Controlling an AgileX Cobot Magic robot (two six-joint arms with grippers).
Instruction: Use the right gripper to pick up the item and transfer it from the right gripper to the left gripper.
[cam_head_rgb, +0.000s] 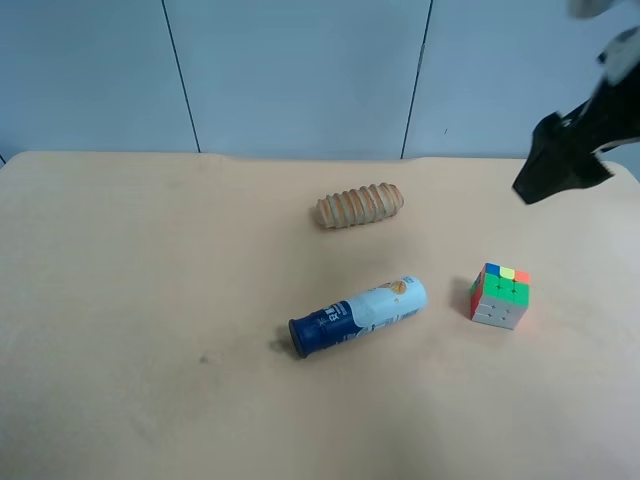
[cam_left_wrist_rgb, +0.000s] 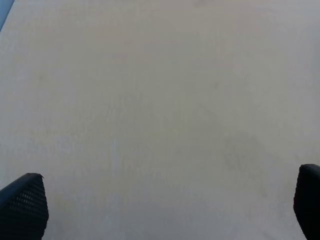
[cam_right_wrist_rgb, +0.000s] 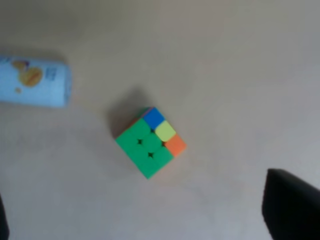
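Next, I bring my right gripper down over the puzzle cube and close it on its grey side (cam_head_rgb: 498, 308) and the side opposite, below the green top.
The puzzle cube (cam_head_rgb: 500, 297) stands on the tan table (cam_head_rgb: 130, 300), at the exterior high view's right. Its top is mostly green, with a blue, a yellow and an orange sticker along one edge. My right gripper (cam_head_rgb: 560, 160) hangs in the air above and behind the cube, apart from it. In the right wrist view the cube (cam_right_wrist_rgb: 150, 142) lies below the right gripper (cam_right_wrist_rgb: 150, 220), whose fingers (cam_right_wrist_rgb: 292, 205) are spread wide and hold nothing. My left gripper (cam_left_wrist_rgb: 165, 210) is open and empty over bare table (cam_left_wrist_rgb: 160, 100). It is out of the exterior high view.
A blue-and-white tube (cam_head_rgb: 357, 315) lies on its side next to the cube; its white end also shows in the right wrist view (cam_right_wrist_rgb: 32, 82). A ridged tan bread roll (cam_head_rgb: 360, 205) lies farther back. A grey-blue wall (cam_head_rgb: 300, 70) stands behind the table.
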